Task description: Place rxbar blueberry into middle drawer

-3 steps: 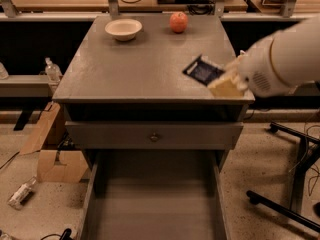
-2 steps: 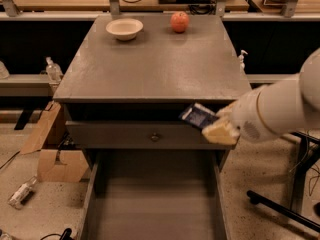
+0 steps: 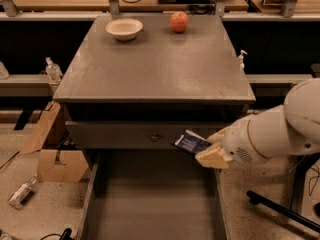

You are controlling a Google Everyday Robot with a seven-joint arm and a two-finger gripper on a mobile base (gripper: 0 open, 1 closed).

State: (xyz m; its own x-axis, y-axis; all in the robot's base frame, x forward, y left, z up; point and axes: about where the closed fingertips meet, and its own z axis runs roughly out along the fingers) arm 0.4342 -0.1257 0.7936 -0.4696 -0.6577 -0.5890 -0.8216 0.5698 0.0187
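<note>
Next, I let go of the rxbar blueberry, now hanging high above almost the same spot, on the middle drawer's grey bottom [image 3: 169,212], well out in front of the closed drawer's round knob.
My gripper [image 3: 209,148] is shut on the rxbar blueberry [image 3: 190,143], a small dark navy bar with pale print. It holds the bar in the air at the right, well out in front of the grey drawer front with a round knob [image 3: 155,136]. The middle drawer [image 3: 152,209] is pulled open below, a wide grey box with a flat floor. The bar hangs high above the open drawer's floor, a little right of the middle. My white arm [image 3: 280,131] comes in from the right.
On the cabinet top [image 3: 155,64] stand a pale bowl [image 3: 124,28] at the back left and a red-orange apple [image 3: 179,21] at the back. A cardboard box [image 3: 52,149] and a bottle [image 3: 20,193] lie on the floor at the left. A black stand leg [image 3: 280,209] is at the right.
My gripper has carried the bar off the cabinet top's right side, forward and down, to a spot in front of the drawer front above the open drawer.
</note>
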